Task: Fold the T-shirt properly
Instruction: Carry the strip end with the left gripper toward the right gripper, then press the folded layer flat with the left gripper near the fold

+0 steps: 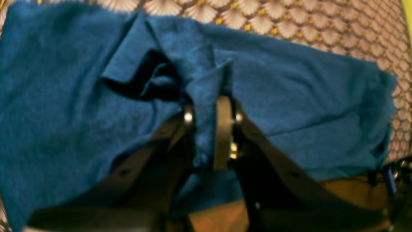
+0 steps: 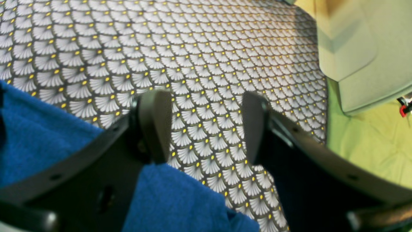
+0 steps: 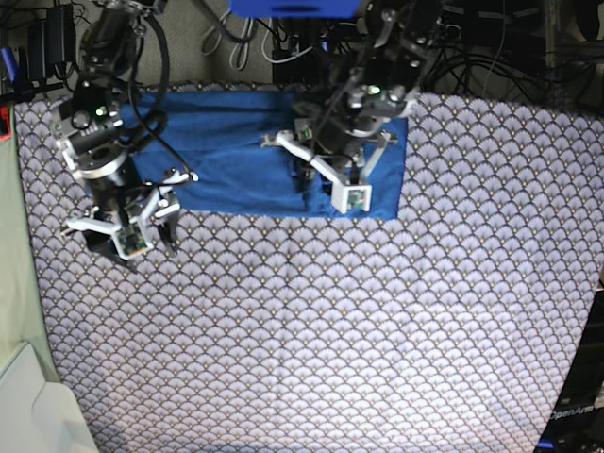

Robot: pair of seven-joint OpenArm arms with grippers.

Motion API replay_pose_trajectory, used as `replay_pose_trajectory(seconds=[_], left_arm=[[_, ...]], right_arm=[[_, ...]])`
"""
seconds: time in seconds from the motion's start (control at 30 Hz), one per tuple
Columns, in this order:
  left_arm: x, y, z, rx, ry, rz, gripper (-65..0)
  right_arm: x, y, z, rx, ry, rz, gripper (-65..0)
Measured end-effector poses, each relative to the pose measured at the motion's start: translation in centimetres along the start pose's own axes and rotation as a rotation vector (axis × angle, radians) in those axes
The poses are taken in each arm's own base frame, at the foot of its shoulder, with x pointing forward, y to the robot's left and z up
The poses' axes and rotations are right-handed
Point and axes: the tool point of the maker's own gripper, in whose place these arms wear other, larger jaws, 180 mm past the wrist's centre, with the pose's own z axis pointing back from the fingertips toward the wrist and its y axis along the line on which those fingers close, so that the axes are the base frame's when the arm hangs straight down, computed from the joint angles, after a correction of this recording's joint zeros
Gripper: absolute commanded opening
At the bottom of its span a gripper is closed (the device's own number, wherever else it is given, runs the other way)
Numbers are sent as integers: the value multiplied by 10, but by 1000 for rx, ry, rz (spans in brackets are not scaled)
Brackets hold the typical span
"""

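Observation:
The left gripper will release the raised fold on the T-shirt's flat part [image 3: 216, 168] [image 1: 284, 92] between it and the robot's right gripper.
The blue T-shirt [image 3: 236, 151] lies spread along the far edge of the scallop-patterned tablecloth [image 3: 311, 321]. In the left wrist view the T-shirt [image 1: 289, 96] fills the frame, rumpled in the middle, and my left gripper [image 1: 206, 129] is shut on a raised fold of it. In the base view that left gripper [image 3: 304, 179] sits over the shirt's right half. My right gripper [image 2: 204, 129] stands open over bare tablecloth [image 2: 193, 48], with nothing between its fingers; the T-shirt's edge [image 2: 32, 138] lies under its left finger. In the base view the right gripper [image 3: 162, 225] hangs at the shirt's front left corner.
A pale boxy container [image 3: 38, 406] stands off the table's front left corner and shows in the right wrist view as a pale container [image 2: 363, 48] beyond the cloth's edge. Cables and dark equipment [image 3: 283, 38] line the back.

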Motion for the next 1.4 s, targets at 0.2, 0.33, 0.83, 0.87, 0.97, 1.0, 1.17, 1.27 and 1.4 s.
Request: replay_pose_trajectory(seconds=[0.2, 0.33, 0.83, 0.87, 0.97, 1.0, 1.17, 1.27, 1.4], left_arm=[[-4, -41, 1, -49, 9, -23, -646], [-8, -37, -6, -19, 21, -17, -646], [-5, -35, -12, -11, 26, -29, -646], [-3, -34, -12, -7, 19, -28, -646], [0, -33, -11, -5, 9, -25, -646], [0, -34, -11, -5, 9, -26, -646], [10, -38, -14, -11, -11, -35, -646], [19, -40, -15, -15, -37, -39, -646], [21, -46, -15, -22, -38, -26, -646]], right_arm=[[-1, 0, 0, 1, 2, 1, -298], [-1, -1, 0, 1, 2, 5, -298], [-1, -2, 0, 0, 3, 12, -298], [-1, -2, 0, 0, 2, 12, -298], [-1, -2, 1, 0, 3, 12, -298], [-2, -2, 1, 1, 5, 11, -298], [-3, -1, 1, 3, 7, 11, -298], [-3, -1, 1, 3, 7, 11, -298], [-3, -1, 1, 3, 7, 11, -298]])
